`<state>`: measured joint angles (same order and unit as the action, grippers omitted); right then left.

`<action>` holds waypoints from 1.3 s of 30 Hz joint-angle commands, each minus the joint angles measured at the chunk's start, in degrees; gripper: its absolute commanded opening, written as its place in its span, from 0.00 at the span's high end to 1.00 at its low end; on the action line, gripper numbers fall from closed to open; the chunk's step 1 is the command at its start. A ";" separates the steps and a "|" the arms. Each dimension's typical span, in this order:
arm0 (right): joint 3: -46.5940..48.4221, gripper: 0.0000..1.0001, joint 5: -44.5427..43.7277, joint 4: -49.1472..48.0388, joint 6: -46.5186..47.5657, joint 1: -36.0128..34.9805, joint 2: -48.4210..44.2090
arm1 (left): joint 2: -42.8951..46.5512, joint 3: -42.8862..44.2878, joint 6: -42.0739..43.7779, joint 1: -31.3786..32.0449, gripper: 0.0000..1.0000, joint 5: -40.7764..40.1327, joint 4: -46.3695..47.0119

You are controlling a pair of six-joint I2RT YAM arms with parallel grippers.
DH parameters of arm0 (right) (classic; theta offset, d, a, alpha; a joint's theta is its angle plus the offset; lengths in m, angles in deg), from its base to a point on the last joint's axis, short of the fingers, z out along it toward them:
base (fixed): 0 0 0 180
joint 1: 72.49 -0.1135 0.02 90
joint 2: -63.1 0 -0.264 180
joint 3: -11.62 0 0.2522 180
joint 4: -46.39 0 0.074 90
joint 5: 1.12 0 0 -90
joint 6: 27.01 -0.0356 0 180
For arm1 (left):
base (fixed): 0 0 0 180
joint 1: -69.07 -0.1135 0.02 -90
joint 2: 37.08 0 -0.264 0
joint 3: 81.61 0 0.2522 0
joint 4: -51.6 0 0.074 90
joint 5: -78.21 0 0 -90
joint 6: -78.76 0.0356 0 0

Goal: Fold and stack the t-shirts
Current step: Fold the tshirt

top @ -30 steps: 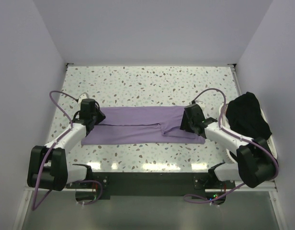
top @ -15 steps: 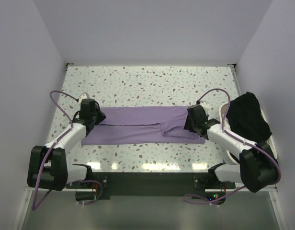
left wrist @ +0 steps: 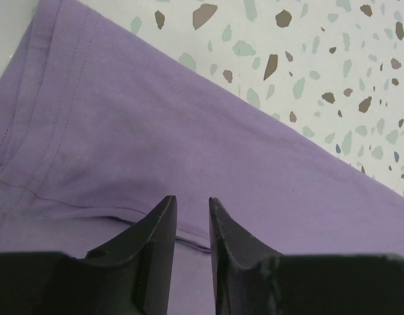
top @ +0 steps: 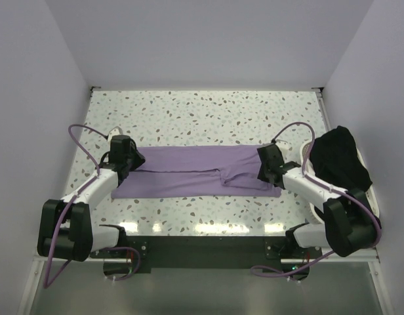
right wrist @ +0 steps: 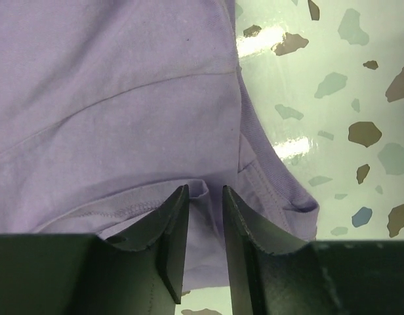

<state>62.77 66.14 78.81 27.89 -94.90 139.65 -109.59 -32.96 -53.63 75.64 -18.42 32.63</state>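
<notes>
The top hem of the purple t-shirt curls short of the near edge of the layer below, so the robot's right gripper should pinch the hem's corner [right wrist: 200,188] and pull it toward that edge.
A purple t-shirt [top: 195,170] lies folded into a long strip across the table's middle. My left gripper [top: 132,159] sits at its left end. In the left wrist view its jaws [left wrist: 192,200] stand a narrow gap apart, hovering just above the cloth [left wrist: 189,131] near a folded edge. My right gripper [top: 264,172] sits at the shirt's right end. In the right wrist view its jaws [right wrist: 205,189] hover part open above a raised ridge of cloth [right wrist: 123,98] near the collar. A black t-shirt [top: 340,157] lies heaped at the right.
The black shirt rests on a white tray [top: 371,197] at the table's right edge. The speckled table [top: 202,111] is walled at the back and both sides. Purple cables loop from both arms.
My right gripper has shifted slightly rightward along the shirt's right end. The left arm and the shirt have stayed in place.
</notes>
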 commanded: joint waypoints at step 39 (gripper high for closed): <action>-4.25 1.00 7.27 -0.03 -1.65 2.37 -9.84 | 1.23 -0.35 0.47 0.64 0.69 1.01 3.02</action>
<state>59.86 72.37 77.82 26.65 -92.70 132.83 -109.59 -33.00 -53.63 75.93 -17.73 33.48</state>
